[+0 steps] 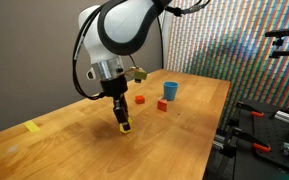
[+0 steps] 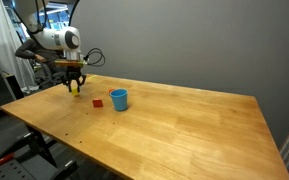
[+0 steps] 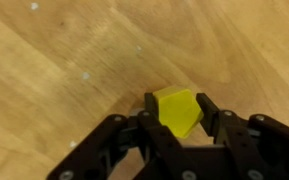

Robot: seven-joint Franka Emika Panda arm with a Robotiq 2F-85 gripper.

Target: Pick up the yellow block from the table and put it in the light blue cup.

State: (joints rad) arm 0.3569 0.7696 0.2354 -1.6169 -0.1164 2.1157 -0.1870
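The robot's gripper will release the yellow block onto the bottom of the light blue cup point(image 1: 170, 93), beyond the two red blocks.
The yellow block point(image 3: 177, 110) sits between my gripper's point(image 3: 176, 108) two black fingers in the wrist view, and both fingers press its sides. In both exterior views the gripper point(image 1: 124, 124) point(image 2: 75, 87) is down at the wooden table point(image 1: 184, 140) with a bit of yellow at its tips. I cannot tell whether the block is touching the wood. The light blue cup point(image 1: 170, 91) point(image 2: 119, 99) stands upright further along the table, apart from the gripper.
Two red blocks point(image 1: 140, 99) point(image 1: 162, 105) lie between the gripper and the cup; one shows red point(image 2: 98, 102) beside the cup. A flat yellow strip point(image 1: 32, 126) lies near the table's near corner. Black clamps and gear point(image 1: 249, 130) stand off the table's edge.
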